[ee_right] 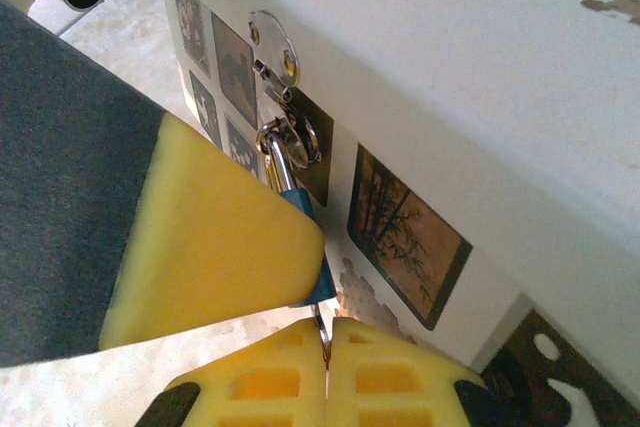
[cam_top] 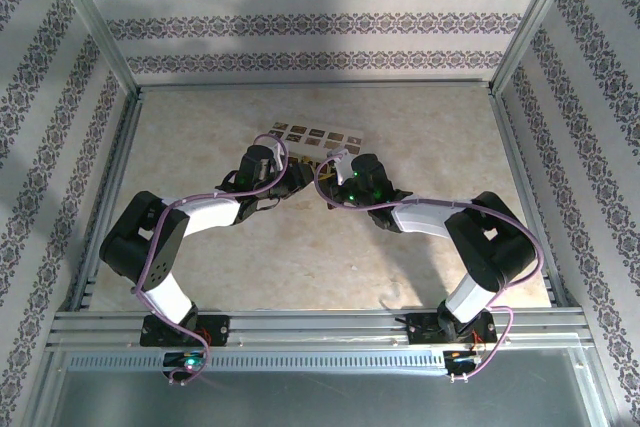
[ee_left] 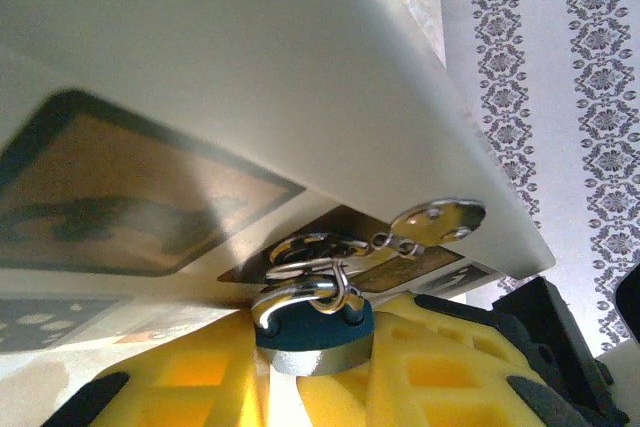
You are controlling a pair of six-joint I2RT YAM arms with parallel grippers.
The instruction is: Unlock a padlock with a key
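Note:
I should open my left gripper, which pinches the padlock by its narrow edges, back it off and grip the padlock's flat sides [ee_left: 314, 327] with it while my right gripper holds the key.
A small blue padlock [ee_left: 312, 327] hangs by its silver shackle [ee_left: 300, 295] from the hasp ring of a white picture-covered box [cam_top: 315, 137]. My left gripper [ee_left: 312, 372] is shut on the padlock's body, a yellow pad on each side. In the right wrist view the padlock [ee_right: 301, 203] is mostly hidden behind the left gripper's pad [ee_right: 210, 237]. My right gripper [ee_right: 327, 347] is shut on the thin metal key [ee_right: 323, 325], which points up into the padlock's underside. From above, both grippers meet at the box's front, the left gripper [cam_top: 272, 183] beside the right gripper [cam_top: 345, 185].
The box [ee_right: 480, 77] stands at the middle back of a beige tabletop [cam_top: 320, 257]. A round metal hasp plate [ee_right: 272, 42] is fixed to its front. Patterned walls and an aluminium frame [cam_top: 110, 57] enclose the table on three sides.

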